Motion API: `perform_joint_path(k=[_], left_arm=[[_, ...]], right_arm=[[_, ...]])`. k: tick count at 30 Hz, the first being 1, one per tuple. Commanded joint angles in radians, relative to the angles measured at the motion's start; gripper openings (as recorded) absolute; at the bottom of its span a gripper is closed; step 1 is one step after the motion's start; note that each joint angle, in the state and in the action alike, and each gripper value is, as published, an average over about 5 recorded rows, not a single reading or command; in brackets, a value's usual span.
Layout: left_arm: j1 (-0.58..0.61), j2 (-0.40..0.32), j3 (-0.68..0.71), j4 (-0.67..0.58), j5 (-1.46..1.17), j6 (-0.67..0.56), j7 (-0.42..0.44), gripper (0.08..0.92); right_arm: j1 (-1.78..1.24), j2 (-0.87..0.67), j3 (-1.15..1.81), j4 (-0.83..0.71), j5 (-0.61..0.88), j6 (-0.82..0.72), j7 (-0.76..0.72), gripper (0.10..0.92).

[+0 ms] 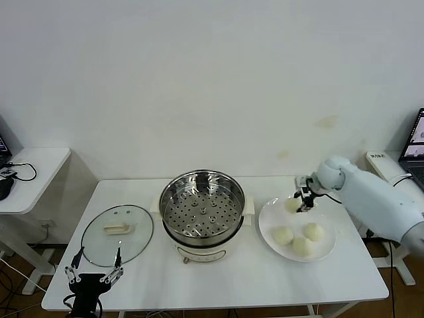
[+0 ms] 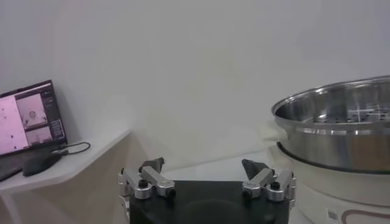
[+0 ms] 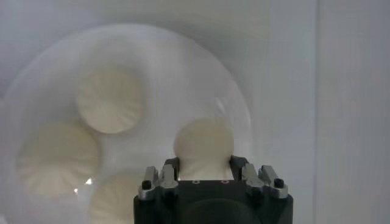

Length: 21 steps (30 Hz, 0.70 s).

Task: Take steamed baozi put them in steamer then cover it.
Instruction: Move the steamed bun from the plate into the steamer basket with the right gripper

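Note:
My right gripper is going to release the baozi, now held above the white plate, on the far part of the steamer's perforated tray (image 1: 203, 190), close to the back side of the steamer.
My right gripper (image 1: 299, 202) is shut on one steamed baozi (image 1: 293, 205) and holds it above the far left part of the white plate (image 1: 268, 224); in the right wrist view that baozi (image 3: 203, 143) sits between the fingers. Three more baozi (image 1: 283, 235) (image 1: 314, 231) (image 1: 303, 246) lie on the plate, and they also show in the right wrist view (image 3: 109, 99). The steamer (image 1: 202, 204) stands open at the table's middle with its perforated tray bare. The cover (image 1: 117, 234) lies flat to its left. My left gripper (image 1: 93, 271) is open and empty at the table's front left edge.
A side table (image 1: 30, 175) with cables stands to the left. A laptop (image 1: 415, 136) and a white box are at the far right. In the left wrist view the steamer's wall (image 2: 341, 137) is close by, and a monitor (image 2: 27, 117) stands further off.

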Motion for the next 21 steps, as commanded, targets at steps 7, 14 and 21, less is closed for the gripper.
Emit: perform_joint_path(k=[7, 14, 21], left_arm=[[-0.005, 0.006, 0.007, -0.002, -0.003, 0.002, 0.002, 0.823], [-0.010, 0.015, 0.002, 0.005, -0.013, 0.002, 0.003, 0.823], [-0.022, 0.025, -0.011, 0.019, -0.027, 0.002, 0.005, 0.823]], right_arm=[[0.302, -0.021, -0.163, 0.151, 0.227, -0.034, -0.005, 0.543], [0.467, 0.112, -0.280, 0.145, 0.325, -0.046, 0.017, 0.543], [0.491, 0.310, -0.321, 0.091, 0.392, -0.033, 0.043, 0.543]])
